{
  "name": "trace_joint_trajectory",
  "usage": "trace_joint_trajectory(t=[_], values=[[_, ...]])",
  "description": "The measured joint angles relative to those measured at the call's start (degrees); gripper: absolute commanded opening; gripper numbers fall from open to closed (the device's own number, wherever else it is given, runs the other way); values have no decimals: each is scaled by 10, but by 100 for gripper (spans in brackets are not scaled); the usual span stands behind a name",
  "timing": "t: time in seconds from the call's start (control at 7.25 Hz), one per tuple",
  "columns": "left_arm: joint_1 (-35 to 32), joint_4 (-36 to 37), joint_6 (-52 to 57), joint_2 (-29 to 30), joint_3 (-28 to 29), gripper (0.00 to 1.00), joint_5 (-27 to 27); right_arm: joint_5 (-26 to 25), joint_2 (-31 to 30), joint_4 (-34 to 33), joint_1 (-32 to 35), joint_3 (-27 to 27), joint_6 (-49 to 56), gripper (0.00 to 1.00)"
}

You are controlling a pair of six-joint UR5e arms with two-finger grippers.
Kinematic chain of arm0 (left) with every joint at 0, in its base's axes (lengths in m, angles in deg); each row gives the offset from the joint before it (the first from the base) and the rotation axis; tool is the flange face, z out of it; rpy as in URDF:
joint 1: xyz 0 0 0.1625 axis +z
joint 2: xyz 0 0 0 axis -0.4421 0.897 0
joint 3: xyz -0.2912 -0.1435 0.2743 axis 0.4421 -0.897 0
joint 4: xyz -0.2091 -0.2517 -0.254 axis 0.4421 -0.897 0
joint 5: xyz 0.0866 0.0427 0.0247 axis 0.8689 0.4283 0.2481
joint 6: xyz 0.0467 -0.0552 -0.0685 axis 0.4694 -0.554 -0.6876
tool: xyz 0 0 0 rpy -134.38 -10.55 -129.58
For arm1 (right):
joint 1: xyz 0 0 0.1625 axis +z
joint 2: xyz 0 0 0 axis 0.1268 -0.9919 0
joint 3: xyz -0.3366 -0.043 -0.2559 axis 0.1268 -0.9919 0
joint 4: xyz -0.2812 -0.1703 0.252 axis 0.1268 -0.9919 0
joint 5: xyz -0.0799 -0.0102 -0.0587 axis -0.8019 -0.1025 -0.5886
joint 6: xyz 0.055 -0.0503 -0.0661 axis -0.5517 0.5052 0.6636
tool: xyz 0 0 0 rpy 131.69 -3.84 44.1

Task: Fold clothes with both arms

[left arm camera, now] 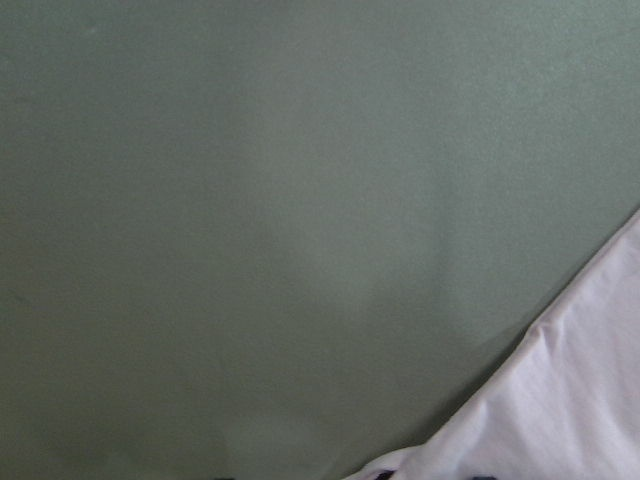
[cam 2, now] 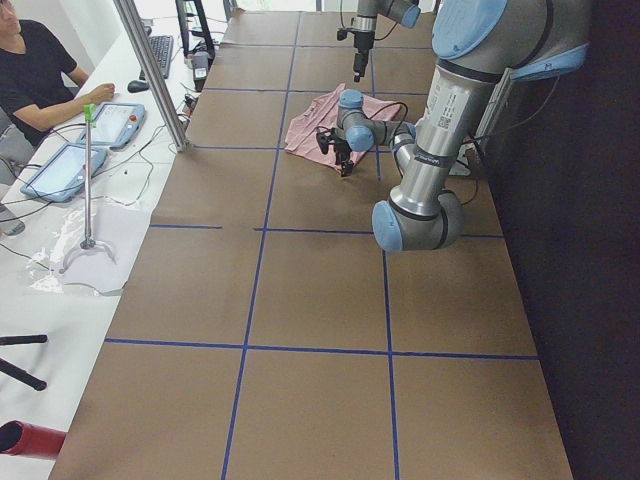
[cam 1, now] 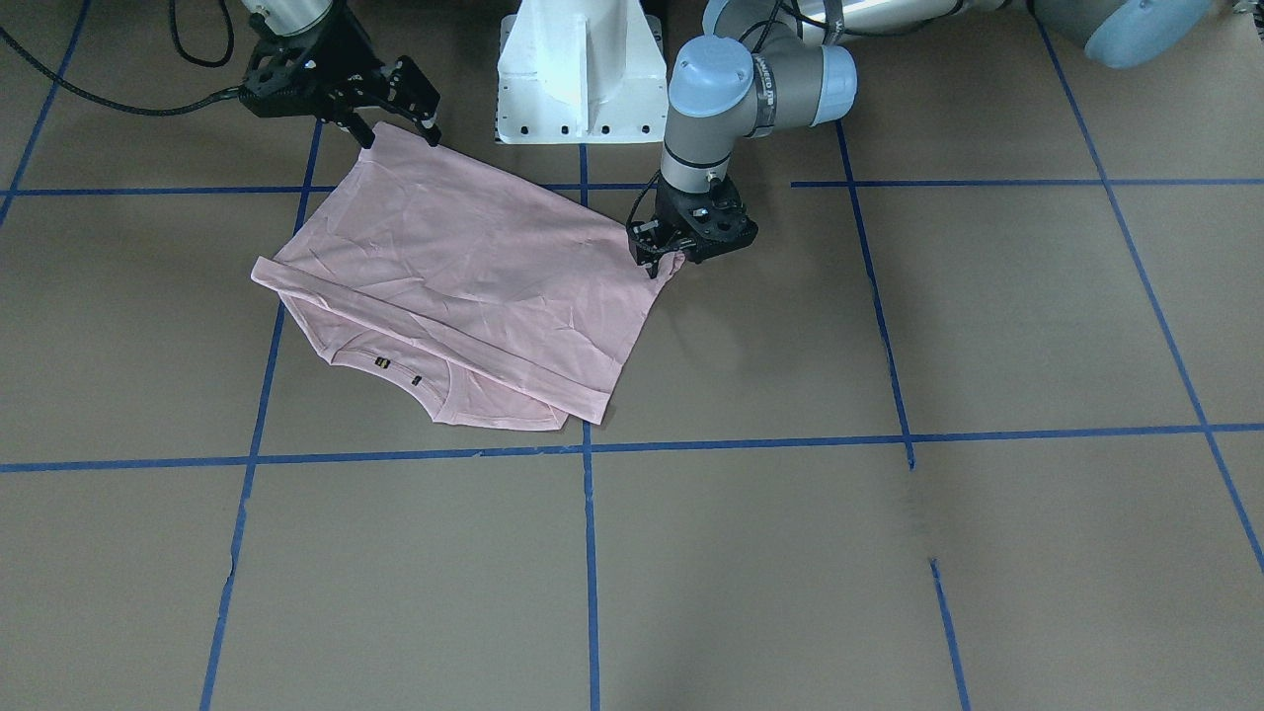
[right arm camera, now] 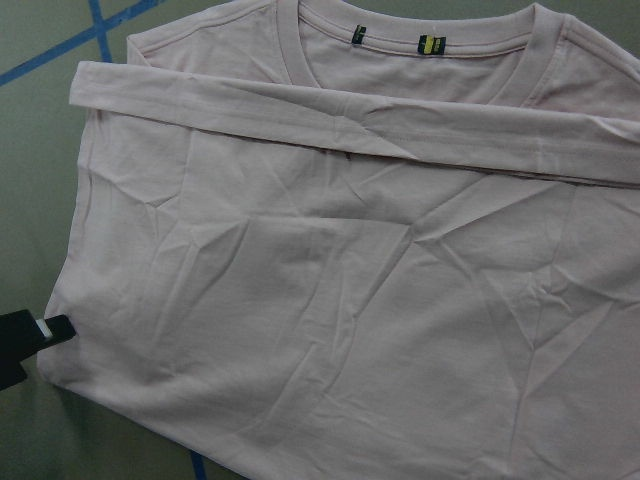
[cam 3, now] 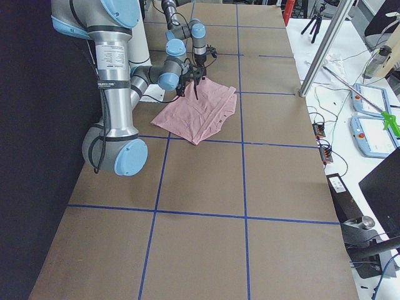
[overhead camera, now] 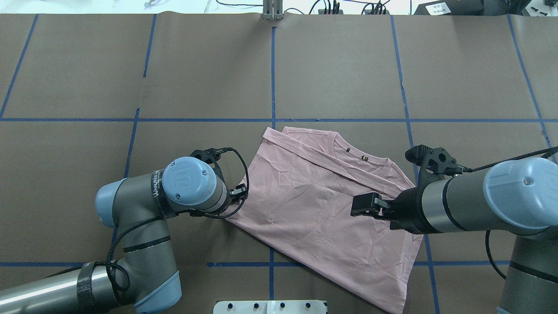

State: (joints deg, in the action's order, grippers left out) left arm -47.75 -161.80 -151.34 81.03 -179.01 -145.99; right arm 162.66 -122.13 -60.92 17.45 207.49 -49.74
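The T-shirt lies slanted, with my left gripper still open at the folded corner, so next I take the corner [cam 1: 677, 261] and swing the T-shirt square.
The pale pink T-shirt [cam 1: 464, 276] lies folded in half on the brown table, its hem laid across just below the collar, so the print is hidden. It also shows in the overhead view [overhead camera: 314, 205] and the right wrist view [right arm camera: 330, 300]. My left gripper [cam 1: 662, 259] is open at the shirt's folded corner, low at the table. In the overhead view it sits under its wrist [overhead camera: 238, 192]. My right gripper [cam 1: 400, 133] is open and empty, high above the shirt. In the overhead view it hangs over the shirt [overhead camera: 357, 206].
The white pedestal base [cam 1: 578, 69] stands at the robot's side, close to the shirt. Blue tape lines [cam 1: 589, 553] grid the table. An operator [cam 2: 40, 70] and tablets [cam 2: 120, 120] are beside the table past a metal pole [cam 2: 150, 70].
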Motion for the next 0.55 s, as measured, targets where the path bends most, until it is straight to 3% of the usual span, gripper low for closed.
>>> trace_joint_trajectory(t=[0.55], values=[[0,1,-1,6,-7,0,-2,-1,-2,0,1,-1,-1,100]])
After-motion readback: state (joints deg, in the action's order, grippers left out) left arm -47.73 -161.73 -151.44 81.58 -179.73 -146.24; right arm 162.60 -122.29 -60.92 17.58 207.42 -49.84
